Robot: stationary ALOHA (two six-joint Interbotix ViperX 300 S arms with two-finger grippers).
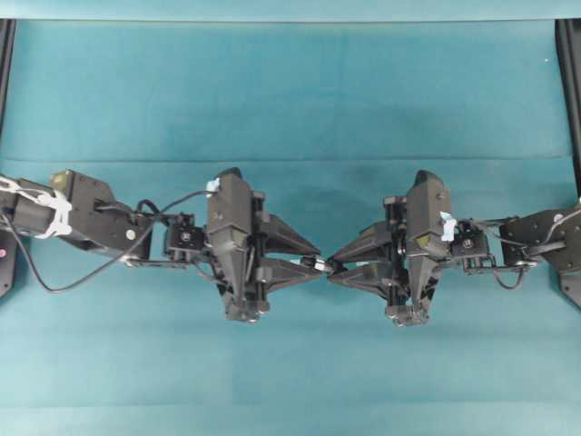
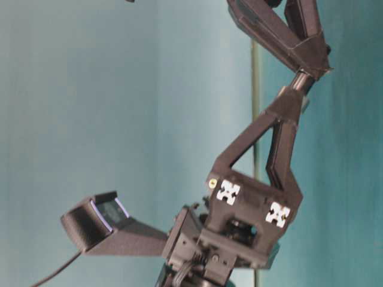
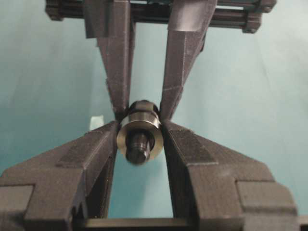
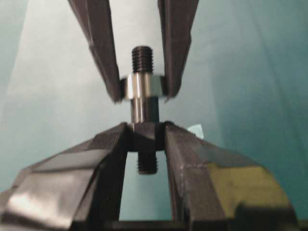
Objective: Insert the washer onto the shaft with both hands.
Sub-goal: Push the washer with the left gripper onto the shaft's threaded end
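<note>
The robot's left gripper will release the washer on the shaft, up (image 1: 327, 266) (image 3: 143, 114) against the shaft's thicker collar at the fingertips of the right gripper.
Both grippers meet tip to tip above the middle of the teal table. My left gripper (image 1: 316, 261) (image 3: 139, 129) is shut on the washer (image 3: 126, 140), a grey-brass ring pinched between its two fingers. My right gripper (image 1: 334, 268) (image 4: 144, 128) is shut on the thick black part of the shaft (image 4: 138, 103). The shaft passes through the washer's (image 4: 159, 86) hole. Its threaded tip (image 4: 142, 57) sticks out beyond the ring, between the left fingers. In the left wrist view the dark shaft end (image 3: 138, 144) points at the camera through the ring.
Teal cloth (image 1: 290, 100) covers the table beneath both arms. Black frame rails stand at the left edge (image 1: 4, 54) and right edge (image 1: 570, 82). A small white tape scrap (image 3: 96, 121) (image 4: 196, 130) lies on the cloth below the grippers.
</note>
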